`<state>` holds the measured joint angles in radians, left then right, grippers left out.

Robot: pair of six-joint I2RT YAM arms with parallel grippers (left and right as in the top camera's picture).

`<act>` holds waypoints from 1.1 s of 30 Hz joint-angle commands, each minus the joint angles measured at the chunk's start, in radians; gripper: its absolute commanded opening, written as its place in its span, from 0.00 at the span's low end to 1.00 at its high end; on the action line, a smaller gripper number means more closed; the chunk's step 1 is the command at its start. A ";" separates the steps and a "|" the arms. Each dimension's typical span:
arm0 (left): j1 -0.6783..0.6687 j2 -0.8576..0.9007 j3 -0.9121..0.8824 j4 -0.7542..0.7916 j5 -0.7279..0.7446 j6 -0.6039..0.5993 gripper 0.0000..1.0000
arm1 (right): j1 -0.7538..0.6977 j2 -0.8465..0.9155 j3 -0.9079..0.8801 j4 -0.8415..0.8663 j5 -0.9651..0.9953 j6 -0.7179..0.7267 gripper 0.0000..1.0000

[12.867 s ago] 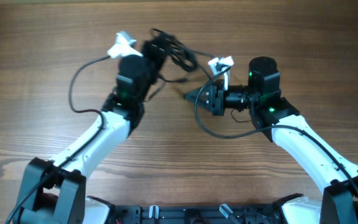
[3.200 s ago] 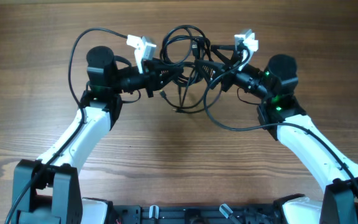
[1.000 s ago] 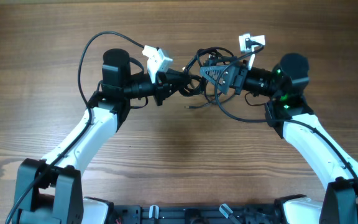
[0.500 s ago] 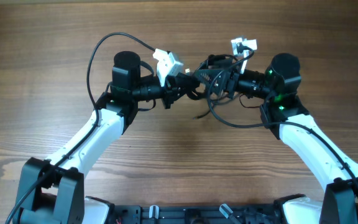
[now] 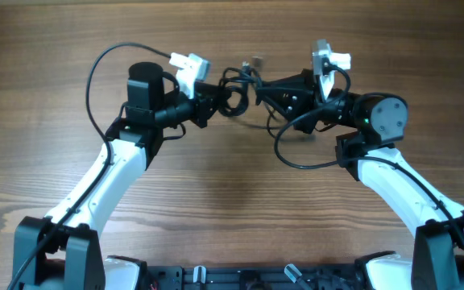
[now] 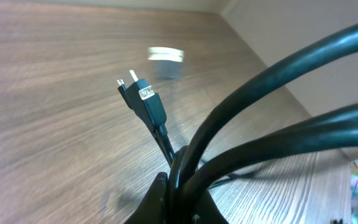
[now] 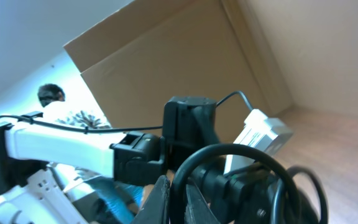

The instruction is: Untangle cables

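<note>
My left gripper is pinching the plug's cable along with several looped strands of cable, so next I open it and take the loops [image 5: 248,74] beside my right gripper.
The cables [image 5: 244,80] are thin black cords in a bundle held above the wooden table between both grippers. My left gripper [image 5: 208,98] is shut on several strands at the bundle's left; in the left wrist view the strands [image 6: 241,149] rise from its jaws [image 6: 182,208], and a loose plug end [image 6: 143,98] hangs over the table. My right gripper [image 5: 276,90] is shut on a looped strand [image 7: 229,163] between its jaws [image 7: 178,202]. A loose loop [image 5: 296,153] hangs down below the right gripper.
The wooden table [image 5: 232,225] lies below both arms. The left arm's own black wire [image 5: 95,72] arcs out to the left. White tags sit on top of both wrists. The right wrist view looks across at the left arm [image 7: 73,149] and a brown board behind.
Both grippers have moved apart and toward the far side, stretching the bundle between them. The right wrist has turned and a plug end now sticks up at the bundle's top.
</note>
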<state>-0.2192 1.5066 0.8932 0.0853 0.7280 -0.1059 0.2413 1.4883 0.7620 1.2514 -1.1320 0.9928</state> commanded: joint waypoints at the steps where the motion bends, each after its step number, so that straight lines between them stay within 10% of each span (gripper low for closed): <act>1: 0.062 0.023 -0.024 -0.027 -0.136 -0.120 0.04 | 0.002 -0.039 0.036 0.043 -0.044 0.057 0.04; 10: 0.231 0.023 -0.024 -0.237 -0.281 -0.324 0.04 | 0.000 -0.039 0.036 0.116 0.129 0.066 0.04; 18: 0.383 0.023 -0.024 -0.216 -0.192 -0.395 0.04 | -0.077 -0.039 0.036 -0.341 0.216 0.021 0.04; 21: 0.377 0.023 -0.024 -0.177 -0.052 -0.242 0.04 | -0.079 -0.039 0.036 -0.422 0.216 -0.025 0.06; 26: 0.281 0.023 -0.024 -0.142 0.301 0.154 0.04 | -0.079 -0.039 0.036 -0.550 0.253 -0.049 0.69; 33: 0.097 0.023 -0.024 -0.145 0.353 0.309 0.04 | -0.079 -0.039 0.036 -0.656 0.428 -0.050 0.72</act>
<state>-0.0814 1.5345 0.8719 -0.0639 1.0245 0.1081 0.1619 1.4544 0.7868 0.6201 -0.8021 0.9627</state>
